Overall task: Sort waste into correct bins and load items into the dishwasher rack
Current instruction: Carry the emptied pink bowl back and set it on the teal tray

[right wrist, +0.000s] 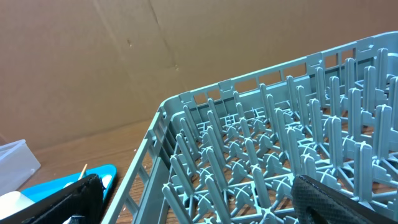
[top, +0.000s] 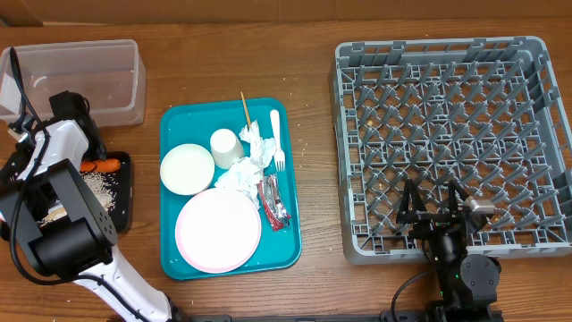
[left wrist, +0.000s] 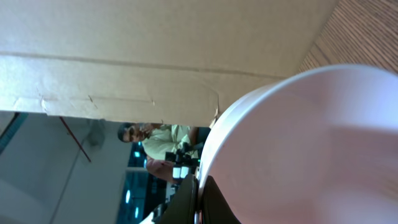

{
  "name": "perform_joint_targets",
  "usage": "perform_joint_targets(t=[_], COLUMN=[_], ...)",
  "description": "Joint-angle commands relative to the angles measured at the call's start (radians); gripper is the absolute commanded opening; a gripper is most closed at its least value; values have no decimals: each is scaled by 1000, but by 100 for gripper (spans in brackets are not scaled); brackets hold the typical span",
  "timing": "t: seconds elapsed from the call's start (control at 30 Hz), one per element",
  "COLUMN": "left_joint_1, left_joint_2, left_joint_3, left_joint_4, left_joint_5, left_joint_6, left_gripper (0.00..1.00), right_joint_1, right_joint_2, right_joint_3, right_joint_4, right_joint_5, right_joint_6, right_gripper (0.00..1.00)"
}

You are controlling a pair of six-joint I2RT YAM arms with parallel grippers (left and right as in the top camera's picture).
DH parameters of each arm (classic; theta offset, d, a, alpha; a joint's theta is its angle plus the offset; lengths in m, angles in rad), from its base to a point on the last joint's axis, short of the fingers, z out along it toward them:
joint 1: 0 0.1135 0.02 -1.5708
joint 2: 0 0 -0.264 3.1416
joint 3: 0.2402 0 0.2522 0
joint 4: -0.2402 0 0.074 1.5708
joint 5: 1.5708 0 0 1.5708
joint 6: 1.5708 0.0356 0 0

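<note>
The pale pink bowl will go down from my left gripper onto the teal tray's far corner (top: 196, 120), behind the small bowl.
In the left wrist view my left gripper (left wrist: 200, 200) is shut on the rim of a pale pink bowl (left wrist: 298, 143), which fills the right side; the camera looks up at cardboard. From overhead the left arm (top: 54, 148) hangs over the black tray (top: 123, 207) beside the clear tub (top: 80, 76), and hides that bowl. Grains (top: 96, 186) and a carrot piece (top: 105, 165) lie in the black tray. My right gripper (top: 435, 204) stands open and empty over the near edge of the grey rack (top: 456, 143), whose pegs (right wrist: 273, 143) rise between its fingers.
A teal tray (top: 174, 259) holds a small bowl (top: 187, 168), a white cup (top: 225, 148), a large plate (top: 218, 230), crumpled napkins (top: 246, 168), a red-and-silver wrapper (top: 273, 204), a white fork (top: 276, 139) and a thin stick (top: 245, 109).
</note>
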Motion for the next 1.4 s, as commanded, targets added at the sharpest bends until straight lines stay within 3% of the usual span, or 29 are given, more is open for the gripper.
perform_joint_targets(t=[0.0, 0.2, 0.37, 0.73, 0.83, 0.97, 1.07, 1.23, 1.37], left_joint_1=[-7, -7, -10, -47, -68, -64, -51, -64, -66], left_joint_2=[11, 11, 11, -56, -125, -269, -410, -597, -684], left_joint_3=[-5, -5, -5, -5, -5, -4, 5, 40, 41], left_joint_4=[41, 151, 173, 150, 43, -100, -118, -167, -158], left_joint_5=[-40, -40, -40, -1, 167, 619, 921, 1074, 1438], left_joint_6=[125, 240, 238, 73, -51, -289, -313, -422, -484], left_gripper=[4, 4, 4, 4, 4, 4, 4, 4, 4], right_joint_1=[-6, -6, -6, -6, -6, -6, -6, -6, -6], right_joint_2=[-12, -12, -12, -12, -12, -12, -12, -12, -12], right_joint_3=[-10, -10, -10, -10, -10, -10, -10, -10, -10], right_joint_4=[7, 7, 7, 7, 7, 7, 7, 7, 7], right_joint_5=[13, 13, 13, 13, 13, 13, 13, 13, 13], right_joint_6=[-3, -3, -3, -3, -3, -3, -3, -3, -3], right_gripper=[100, 100, 100, 100, 100, 100, 100, 100, 100])
